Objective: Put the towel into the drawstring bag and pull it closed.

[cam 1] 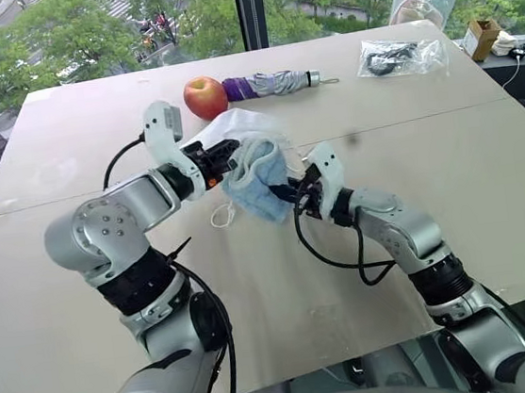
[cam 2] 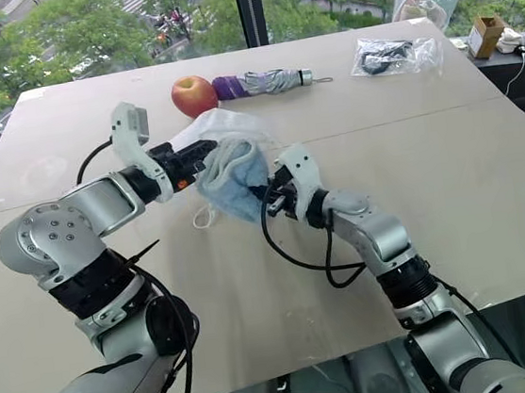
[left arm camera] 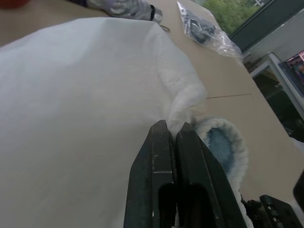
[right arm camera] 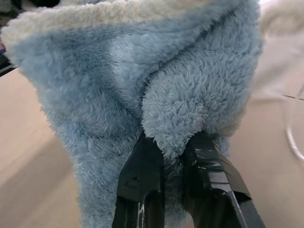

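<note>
I need to let go of the light-blue towel with my right gripper inside the opening of the white drawstring bag (cam 1: 261, 166), next to my left gripper.
Above the middle of the table, my left gripper (cam 1: 230, 153) is shut on the edge of the white drawstring bag (cam 1: 252, 125). In the left wrist view the black fingers (left arm camera: 161, 156) pinch the thin fabric of the bag (left arm camera: 71, 95). The light-blue towel (cam 1: 254, 190) hangs bunched just below and in front of the bag's edge, partly against it. My right gripper (cam 1: 292, 193) is shut on the towel from the right. The right wrist view shows its fingers (right arm camera: 142, 166) clamped on a fold of the fuzzy towel (right arm camera: 142, 71). A white cord loop (cam 1: 222, 215) dangles to the table.
A red apple (cam 1: 205, 97) and a folded purple-and-grey umbrella (cam 1: 273, 84) lie behind the bag. Clear plastic bags (cam 1: 400, 56) with dark contents sit at the far right, near a small box (cam 1: 481, 37). A seam (cam 1: 443, 114) crosses the table.
</note>
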You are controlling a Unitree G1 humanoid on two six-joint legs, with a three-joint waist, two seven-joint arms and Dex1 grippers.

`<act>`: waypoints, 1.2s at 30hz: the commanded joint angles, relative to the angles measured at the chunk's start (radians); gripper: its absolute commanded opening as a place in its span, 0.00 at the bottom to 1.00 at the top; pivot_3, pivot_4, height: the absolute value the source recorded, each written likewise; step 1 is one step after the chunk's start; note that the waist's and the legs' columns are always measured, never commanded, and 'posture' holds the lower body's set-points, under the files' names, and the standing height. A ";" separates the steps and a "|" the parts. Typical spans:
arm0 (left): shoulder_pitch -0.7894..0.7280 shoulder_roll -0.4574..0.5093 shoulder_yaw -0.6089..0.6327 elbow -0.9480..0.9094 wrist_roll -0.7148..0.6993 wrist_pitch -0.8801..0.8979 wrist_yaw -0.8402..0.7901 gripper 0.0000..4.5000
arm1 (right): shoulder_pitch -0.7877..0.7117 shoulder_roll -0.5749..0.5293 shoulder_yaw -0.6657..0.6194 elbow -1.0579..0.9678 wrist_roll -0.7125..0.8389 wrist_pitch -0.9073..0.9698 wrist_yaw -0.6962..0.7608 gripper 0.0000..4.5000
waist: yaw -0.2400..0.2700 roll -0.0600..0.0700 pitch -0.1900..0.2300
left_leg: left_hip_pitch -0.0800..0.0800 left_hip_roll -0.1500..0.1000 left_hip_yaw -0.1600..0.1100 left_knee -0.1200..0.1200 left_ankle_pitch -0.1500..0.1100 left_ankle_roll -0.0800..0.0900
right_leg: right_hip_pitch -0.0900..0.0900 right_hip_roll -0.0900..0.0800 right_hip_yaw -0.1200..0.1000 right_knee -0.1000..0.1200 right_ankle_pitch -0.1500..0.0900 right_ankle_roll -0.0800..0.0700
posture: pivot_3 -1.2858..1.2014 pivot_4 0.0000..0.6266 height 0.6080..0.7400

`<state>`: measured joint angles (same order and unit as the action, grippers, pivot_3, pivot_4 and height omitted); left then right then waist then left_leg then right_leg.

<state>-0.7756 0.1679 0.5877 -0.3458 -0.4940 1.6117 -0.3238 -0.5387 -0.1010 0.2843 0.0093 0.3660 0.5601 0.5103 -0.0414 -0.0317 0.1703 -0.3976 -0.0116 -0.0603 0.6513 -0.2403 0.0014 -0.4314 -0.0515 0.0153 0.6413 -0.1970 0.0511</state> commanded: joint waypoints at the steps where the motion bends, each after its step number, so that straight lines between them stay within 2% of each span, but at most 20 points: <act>1: 0.018 0.000 -0.023 -0.055 -0.064 0.003 0.010 0.00 | -0.043 0.007 0.035 -0.031 -0.030 -0.032 0.045 0.00 | 0.000 0.000 0.000 | 0.000 0.000 -0.001 0.000 0.000 0.000 | 0.000 0.000 0.000 0.000 0.000 0.000 | 0.52 0.24 1.00; 4: 0.026 0.003 -0.028 -0.059 -0.086 0.003 0.029 0.00 | -0.054 -0.009 0.079 -0.020 -0.087 -0.044 0.066 0.00 | 0.001 0.000 0.000 | 0.000 0.000 -0.001 0.000 0.000 -0.001 | 0.000 0.000 0.000 0.000 0.000 0.000 | 0.52 0.24 1.00; 6: 0.037 0.011 -0.039 -0.067 -0.108 0.003 0.033 0.00 | -0.061 0.009 0.063 -0.002 -0.094 -0.043 0.047 0.00 | 0.001 0.000 0.000 | 0.000 -0.001 -0.001 0.000 0.001 -0.001 | 0.000 0.000 0.000 0.000 0.000 0.000 | 0.52 0.24 1.00; 10: 0.091 0.046 -0.090 -0.102 -0.159 0.003 0.028 0.00 | -0.108 0.166 -0.172 0.054 0.070 0.044 -0.092 0.00 | 0.002 0.000 0.000 | 0.000 0.000 -0.002 0.000 0.001 -0.002 | 0.000 0.000 0.000 0.001 0.000 0.000 | 0.52 0.24 1.00; 13: 0.136 0.066 -0.133 -0.120 -0.195 0.003 0.030 0.00 | -0.172 0.292 -0.383 0.081 0.284 0.102 -0.204 0.00 | 0.003 0.000 0.000 | 0.000 0.000 -0.004 -0.001 0.001 -0.002 | 0.000 0.000 0.000 0.001 0.000 -0.001 | 0.52 0.24 1.00; 18: 0.157 0.072 -0.161 -0.126 -0.235 0.003 0.045 0.00 | -0.226 0.392 -0.522 0.071 0.548 0.161 -0.310 0.00 | 0.010 0.001 0.000 | 0.000 -0.001 -0.003 -0.001 -0.001 0.001 | 0.000 -0.001 0.000 0.000 0.000 -0.001 | 0.52 0.24 1.00; 24: 0.156 0.087 -0.160 -0.106 -0.236 0.003 0.055 0.00 | -0.207 0.410 -0.531 0.058 0.821 0.237 -0.404 0.00 | -0.004 0.001 0.001 | 0.001 0.000 -0.002 -0.002 -0.001 0.002 | 0.000 0.000 0.001 0.001 0.000 -0.001 | 0.52 0.24 1.00; 26: 0.161 0.081 -0.166 -0.112 -0.240 0.003 0.057 0.00 | -0.205 0.421 -0.539 0.080 0.922 0.261 -0.485 0.00 | -0.002 0.001 0.001 | 0.001 0.001 0.000 -0.002 -0.001 0.002 | 0.000 0.001 0.001 0.001 0.000 -0.001 | 0.52 0.24 1.00; 32: 0.156 0.064 -0.189 -0.127 -0.250 0.003 0.061 0.00 | -0.223 0.436 -0.511 0.182 0.933 0.192 -0.775 0.00 | -0.001 0.001 0.001 | 0.001 0.001 0.002 -0.001 -0.001 0.002 | 0.000 0.001 0.001 0.000 0.000 -0.001 | 0.52 0.24 1.00; 34: 0.150 0.069 -0.181 -0.125 -0.253 0.003 0.060 0.00 | -0.220 0.457 -0.517 0.182 0.976 0.165 -0.844 0.25 | -0.001 0.001 0.001 | 0.001 0.001 0.003 -0.001 -0.001 0.002 | 0.000 0.001 0.001 0.000 0.000 -0.001 | 0.52 0.24 1.00; 35: 0.147 0.071 -0.175 -0.124 -0.253 0.003 0.059 0.00 | -0.217 0.467 -0.520 0.179 1.000 0.153 -0.872 0.28 | -0.001 0.001 0.001 | 0.001 0.001 0.003 -0.001 -0.001 0.002 | 0.000 0.001 0.001 0.000 0.000 -0.001 | 0.52 0.24 1.00; 36: 0.142 0.073 -0.167 -0.119 -0.250 0.002 0.058 0.00 | -0.214 0.467 -0.514 0.175 1.018 0.148 -0.885 0.37 | -0.001 0.001 0.001 | 0.001 0.001 0.003 -0.002 -0.001 0.002 | 0.000 0.001 0.001 0.000 0.000 -0.001 | 0.52 0.24 1.00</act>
<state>-0.6145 0.2311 0.4024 -0.4489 -0.7319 1.6128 -0.2617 -0.6845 0.1386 -0.2209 0.2216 1.3177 0.7425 -0.3349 -0.0421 -0.0303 0.1712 -0.3971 -0.0105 -0.0575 0.6496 -0.2413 0.0039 -0.4315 -0.0501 0.0163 0.6414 -0.1967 0.0502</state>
